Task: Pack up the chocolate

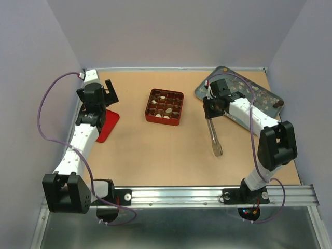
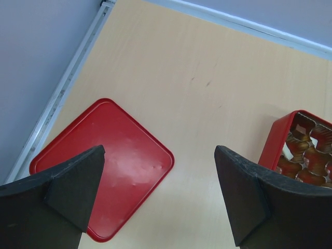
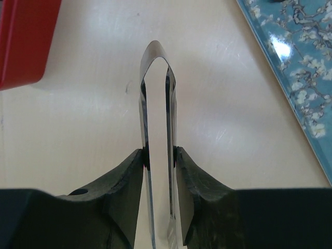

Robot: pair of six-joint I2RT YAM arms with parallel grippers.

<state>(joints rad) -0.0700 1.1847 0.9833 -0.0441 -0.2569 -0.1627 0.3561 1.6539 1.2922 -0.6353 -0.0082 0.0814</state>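
Note:
I should move my left gripper down to the red lid next and grab the lid's outer edge (image 1: 97,139), near its near corner.
The chocolate (image 1: 162,96), small brown and cream pieces, fills several cells of the red gridded box (image 1: 178,94) at the table's middle. Part of the box (image 2: 275,140) and its pieces (image 2: 306,155) show at the right of the left wrist view. A dark piece (image 1: 278,104) sits on the floral tray (image 1: 262,93). My right gripper (image 1: 210,107) is shut on metal tongs (image 1: 214,137), whose tips point toward the near edge. In the right wrist view the gripper (image 3: 160,153) clamps both tong arms (image 3: 155,57) below their bend. My left gripper (image 2: 158,155) is open and empty above the table, also seen from the top (image 1: 108,92).
A flat red lid (image 1: 107,126) lies at the left by the left arm and under my left fingers (image 2: 104,166). The blue floral tray (image 3: 295,62) lies at the back right. The red box's corner (image 3: 26,41) is at the right wrist view's upper left. Walls enclose the table.

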